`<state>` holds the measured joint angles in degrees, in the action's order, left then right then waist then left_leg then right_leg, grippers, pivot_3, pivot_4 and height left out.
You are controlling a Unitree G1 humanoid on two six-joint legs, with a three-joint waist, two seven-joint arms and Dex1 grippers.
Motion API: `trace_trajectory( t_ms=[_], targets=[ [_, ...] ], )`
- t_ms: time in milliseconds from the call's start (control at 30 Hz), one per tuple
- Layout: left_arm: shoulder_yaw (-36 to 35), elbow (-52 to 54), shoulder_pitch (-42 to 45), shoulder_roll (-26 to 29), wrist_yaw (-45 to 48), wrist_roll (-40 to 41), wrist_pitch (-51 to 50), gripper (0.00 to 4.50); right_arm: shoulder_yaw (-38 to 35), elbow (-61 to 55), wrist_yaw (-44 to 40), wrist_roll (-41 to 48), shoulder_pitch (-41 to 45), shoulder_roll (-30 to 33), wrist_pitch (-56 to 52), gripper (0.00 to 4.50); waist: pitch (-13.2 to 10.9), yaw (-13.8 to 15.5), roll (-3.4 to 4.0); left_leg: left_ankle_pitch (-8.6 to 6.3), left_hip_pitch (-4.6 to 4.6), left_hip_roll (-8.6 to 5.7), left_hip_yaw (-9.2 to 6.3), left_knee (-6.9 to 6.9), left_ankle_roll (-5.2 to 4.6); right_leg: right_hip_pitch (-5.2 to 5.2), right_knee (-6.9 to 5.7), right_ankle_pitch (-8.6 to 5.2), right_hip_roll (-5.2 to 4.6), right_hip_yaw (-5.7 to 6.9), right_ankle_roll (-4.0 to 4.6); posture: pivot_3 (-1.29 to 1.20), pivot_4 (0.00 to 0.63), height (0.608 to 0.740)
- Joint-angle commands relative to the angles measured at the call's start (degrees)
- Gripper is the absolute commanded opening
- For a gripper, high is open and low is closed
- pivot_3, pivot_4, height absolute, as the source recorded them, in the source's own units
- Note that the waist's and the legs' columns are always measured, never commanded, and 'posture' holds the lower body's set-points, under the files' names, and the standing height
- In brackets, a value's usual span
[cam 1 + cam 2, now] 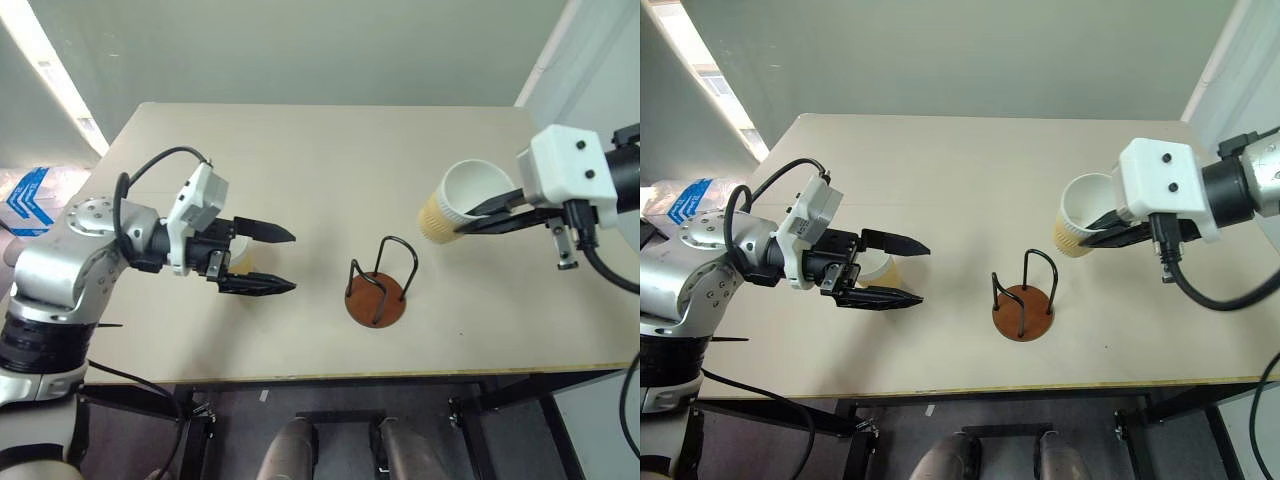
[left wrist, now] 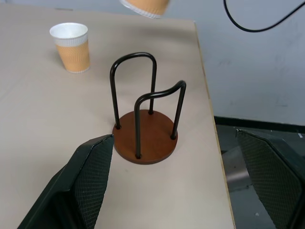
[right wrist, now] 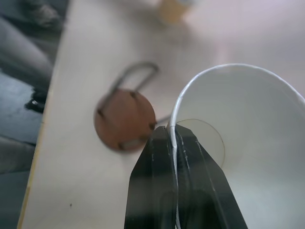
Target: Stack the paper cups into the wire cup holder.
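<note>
The tan paper cup, still tilted in the air above the table, will be released by my right gripper on the reddish-brown disc (image 1: 377, 297) (image 3: 125, 119) between the black wire loops of the holder.
My right gripper (image 1: 468, 220) is shut on the white rim of a tan paper cup (image 1: 462, 200), one finger inside and one outside (image 3: 162, 157). It holds the cup tilted in the air, up and to the right of the wire cup holder (image 1: 377, 290). The holder, a reddish-brown disc with black wire loops, stands empty near the table's front edge. My left gripper (image 1: 293, 262) hangs open to the left of the holder, pointing at it. A second cup (image 1: 241, 256) sits on the table behind its fingers, partly hidden. A third cup (image 2: 71, 46) stands upright beyond the holder.
The beige table (image 1: 300, 160) is bare at the back and middle. Its front edge (image 1: 330, 377) runs just below the holder. A black cable (image 1: 600, 265) hangs from my right wrist.
</note>
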<state>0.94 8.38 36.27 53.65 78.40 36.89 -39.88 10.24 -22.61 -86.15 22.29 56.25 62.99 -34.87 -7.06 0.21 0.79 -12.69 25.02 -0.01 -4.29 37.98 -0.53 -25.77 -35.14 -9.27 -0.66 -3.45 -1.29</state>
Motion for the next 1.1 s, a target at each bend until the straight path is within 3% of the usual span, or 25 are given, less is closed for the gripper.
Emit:
trace_trajectory(
  t_ms=[33, 933, 1033, 1100],
  targets=[
    [-0.06, -0.48, 2.08, -0.31, 0.64, -0.94, 1.67, 4.50, 3.26, -0.25, -1.00, -1.54, 3.39, -2.84, 1.96, 0.04, -0.01, 0.07, 0.02, 0.00, 0.01, 0.00, 0.00, 0.01, 0.00, -0.02, -0.01, 0.00, -0.01, 0.00, 0.00, 0.00, 0.150, 0.740],
    [-2.06, 1.65, -0.65, -0.21, -1.88, -0.56, 1.40, 4.50, 10.49, 6.02, -0.97, -14.64, -2.04, -10.15, 16.46, 0.04, -0.01, -0.03, 0.02, -0.01, -0.02, 0.00, 0.01, 0.08, -0.04, -0.07, -0.25, 0.00, -0.04, 0.01, 0.02, 0.00, 0.150, 0.740],
    [-2.07, 1.33, -0.44, -0.39, -2.25, -0.52, 1.26, 4.50, 10.43, 6.26, -1.20, -15.22, -2.21, -10.51, 16.69, 0.64, -0.01, -0.03, 0.01, -0.01, -0.03, 0.00, 0.02, 0.08, -0.04, -0.07, -0.25, 0.00, -0.04, 0.01, 0.02, 0.00, 0.150, 0.740],
    [-2.04, 1.30, -0.42, -0.40, -2.36, -0.44, 1.14, 4.50, 10.27, 6.21, -1.36, -15.26, -2.35, -10.61, 16.53, 1.28, -0.01, -0.03, 0.01, -0.01, -0.02, 0.00, 0.02, 0.08, -0.04, -0.06, -0.25, 0.00, -0.04, 0.01, 0.03, 0.00, 0.150, 0.740]
  ],
)
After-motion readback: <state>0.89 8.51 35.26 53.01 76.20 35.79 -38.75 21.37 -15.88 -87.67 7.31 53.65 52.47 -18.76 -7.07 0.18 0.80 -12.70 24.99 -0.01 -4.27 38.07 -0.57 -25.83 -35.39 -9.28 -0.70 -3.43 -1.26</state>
